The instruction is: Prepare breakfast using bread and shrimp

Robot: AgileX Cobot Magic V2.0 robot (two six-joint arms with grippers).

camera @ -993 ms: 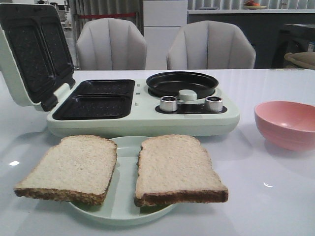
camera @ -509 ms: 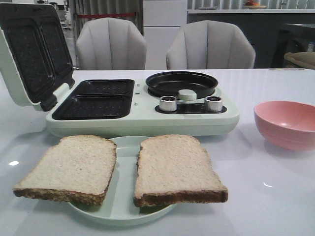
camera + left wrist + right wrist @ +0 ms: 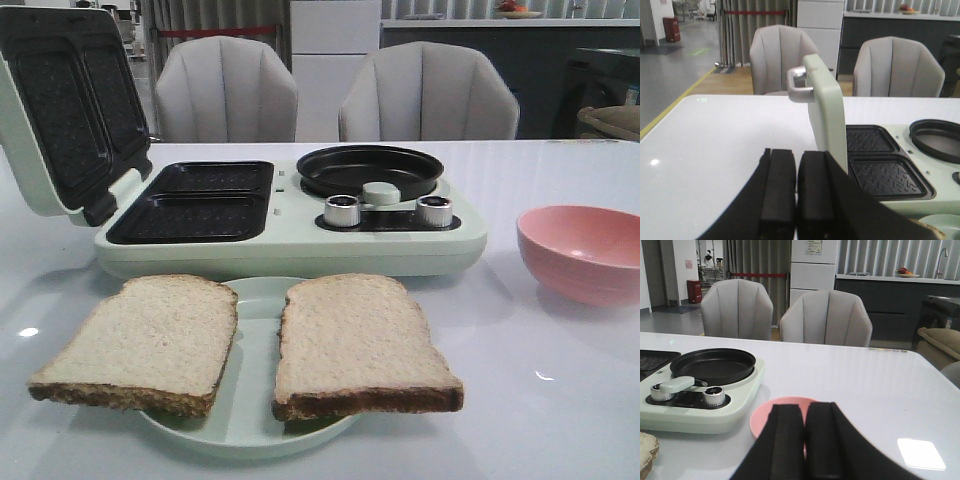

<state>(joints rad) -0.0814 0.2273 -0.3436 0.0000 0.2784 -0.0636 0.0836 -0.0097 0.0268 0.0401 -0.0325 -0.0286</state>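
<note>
I will close my left gripper on the near outer corner [image 3: 47,387] of the bread slice by the sandwich trays, where it sticks out beyond the plate.
Two slices of bread lie side by side on a pale green plate [image 3: 257,300] near the front of the table: the left slice [image 3: 140,340] and the right slice [image 3: 355,340]. No shrimp shows in any view. Neither gripper appears in the front view. In the left wrist view my left gripper [image 3: 797,156] is shut with nothing between its pads, and it hangs beside the raised lid [image 3: 827,110] of the breakfast maker. My right gripper [image 3: 805,411] is also shut and empty, just in front of the pink bowl [image 3: 764,417].
A pale green breakfast maker [image 3: 290,235] stands behind the plate with its lid [image 3: 60,110] open at the left. It has two black sandwich trays [image 3: 195,200], a round black pan [image 3: 370,168] and two metal knobs [image 3: 342,210]. The pink bowl [image 3: 585,250] sits at the right. Two chairs stand behind the table.
</note>
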